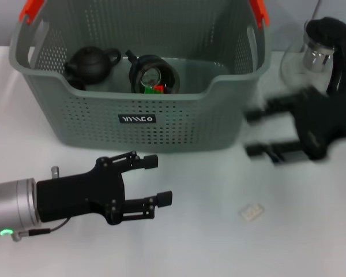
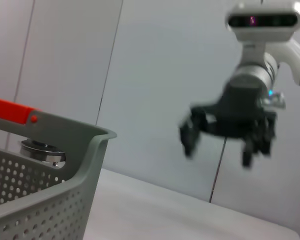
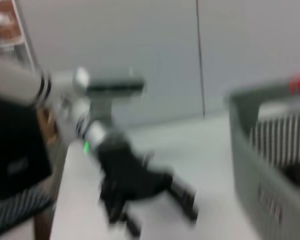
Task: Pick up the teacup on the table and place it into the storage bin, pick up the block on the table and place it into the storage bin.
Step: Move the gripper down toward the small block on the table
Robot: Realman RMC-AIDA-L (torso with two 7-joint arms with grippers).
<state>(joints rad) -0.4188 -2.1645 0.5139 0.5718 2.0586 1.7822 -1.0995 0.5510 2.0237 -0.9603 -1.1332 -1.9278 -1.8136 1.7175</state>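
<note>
The robot's right gripper needs to next move to the small pale block [image 1: 252, 212] on the table in front of the storage bin and close on its sides.
The storage bin [image 1: 104, 109], a grey-green perforated basket with orange-red handles, stands at the back of the white table. Inside it lie a black teapot [image 1: 91, 63] and a dark round teacup [image 1: 154, 72], with a small red and green block [image 1: 155, 88] at the cup's near side. My left gripper [image 1: 160, 179] hovers open and empty over the table in front of the bin. To the right of the bin, my right gripper [image 1: 251, 134] is open and blurred. It shows in the left wrist view as the right gripper [image 2: 217, 155], empty.
A glass teapot [image 1: 320, 52] with a black handle stands at the back right beside the bin. A small pale scrap [image 1: 251, 212] lies on the table at the front right. The bin's corner [image 2: 65, 190] fills the left wrist view's lower left.
</note>
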